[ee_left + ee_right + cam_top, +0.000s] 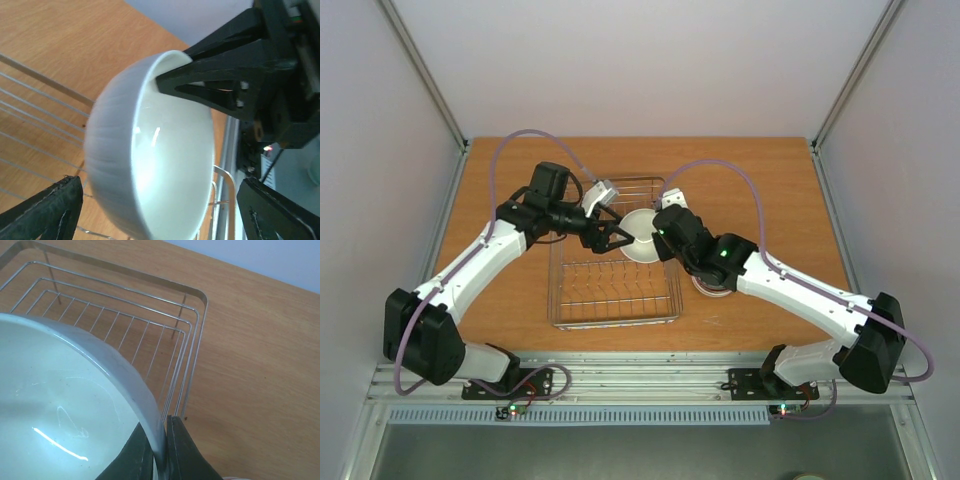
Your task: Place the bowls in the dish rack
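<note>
Next, I let go of the white bowl with my right gripper between my left gripper's fingers, above the dish rack's side near the other bowl [647, 252].
A white bowl [640, 240] hangs tilted over the far part of the silver wire dish rack [610, 290]. My right gripper [660, 232] is shut on the bowl's rim; in the right wrist view its fingertips [176, 440] pinch the rim of the bowl [60, 405] above the rack's right side [197, 325]. My left gripper [615, 236] is open, with its fingers on either side of the bowl [150, 150]. In the left wrist view the left gripper [160, 187] stands wide apart and the right gripper's fingers [215, 75] clamp the bowl's upper rim.
Another bowl [712, 284] sits on the wooden table just right of the rack, mostly hidden under my right arm. The rack's prong rows [610, 275] fill its near half. Metal frame posts stand at the table's far corners.
</note>
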